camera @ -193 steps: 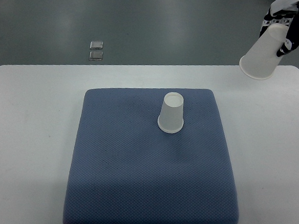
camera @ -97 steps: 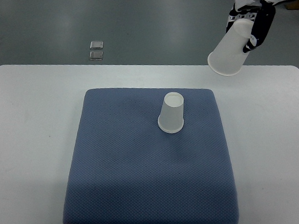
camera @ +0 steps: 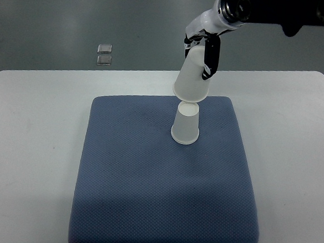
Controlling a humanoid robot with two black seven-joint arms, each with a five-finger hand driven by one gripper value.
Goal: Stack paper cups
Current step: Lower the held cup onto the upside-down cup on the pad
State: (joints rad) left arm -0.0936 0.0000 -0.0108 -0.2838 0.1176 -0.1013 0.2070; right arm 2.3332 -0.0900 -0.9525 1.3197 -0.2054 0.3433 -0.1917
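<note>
My right gripper will release the held cup over the top of the upside-down white paper cup [camera: 187, 103] that is on the mat. The held cup now hangs just above that cup.
A white paper cup [camera: 186, 124] stands upside down on the blue mat [camera: 147, 176], near its far edge. My right hand [camera: 205, 49] comes in from the upper right and is shut on a second white paper cup [camera: 193, 79], held mouth down and a little tilted. The held cup's rim hangs just above the standing cup's top, slightly behind it. The left arm is out of view.
The mat lies on a white table [camera: 32, 146]. Two small clear squares [camera: 104, 54] lie on the grey floor beyond the table's far edge at upper left.
My right hand has carried the held cup leftward and down from the table's far right corner to just over the standing cup. The standing cup has not moved.
</note>
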